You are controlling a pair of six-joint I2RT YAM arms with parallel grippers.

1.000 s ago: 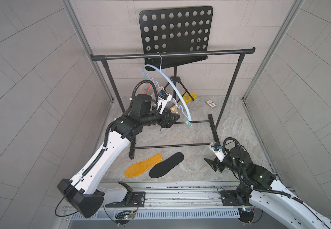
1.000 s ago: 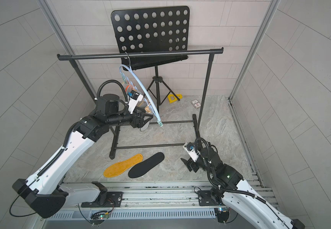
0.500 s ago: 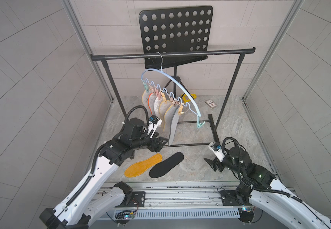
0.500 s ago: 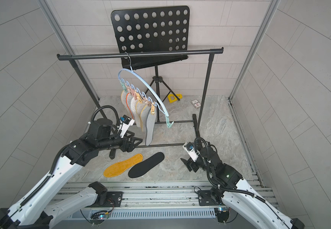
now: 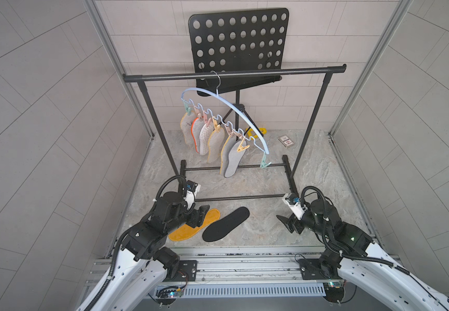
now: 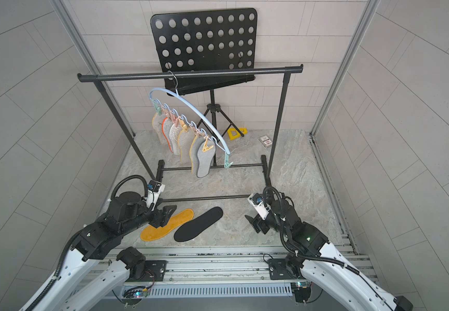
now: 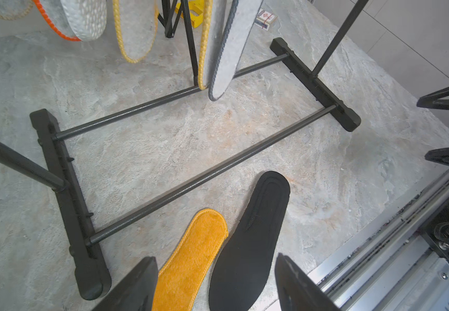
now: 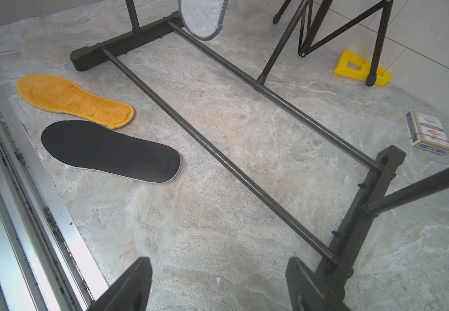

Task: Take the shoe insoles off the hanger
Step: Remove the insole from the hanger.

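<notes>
Next, I close my right gripper on the upper part of the grey insole (image 5: pixel 239 154), just below its clip, at the front of the hanging row.
The pale blue hanger (image 5: pixel 240 113) (image 6: pixel 209 122) hangs by its wire hook from the rack's top bar. Several shoe insoles (image 5: pixel 231 159) (image 6: pixel 203 161) dangle from its clips, their tips showing in the left wrist view (image 7: pixel 222 67). On the floor lie a mustard-yellow insole (image 5: pixel 191 229) (image 7: pixel 191 258) (image 8: pixel 72 99) and a black insole (image 5: pixel 226 223) (image 7: pixel 253 237) (image 8: pixel 110 150), side by side. My left gripper (image 5: pixel 200 215) (image 7: pixel 215 258) is open and empty, well above the yellow insole's end. My right gripper (image 5: pixel 285 223) (image 8: pixel 219 259) is open over bare floor by the rack's right foot.
The black garment rack (image 5: pixel 234 74) spans the floor, with its base bars (image 8: pixel 218 150) between my grippers and the hanger. A perforated music stand (image 5: pixel 239 43) is behind it. A yellow wedge (image 8: pixel 360 70) and a small card box (image 8: pixel 428 132) lie at the back right. An aluminium rail (image 5: pixel 244 264) runs along the front.
My left arm has drawn back and down from the hanger, to well above the yellow insole. The hanger has swung round and its insoles hang in view. The right arm has not moved.
</notes>
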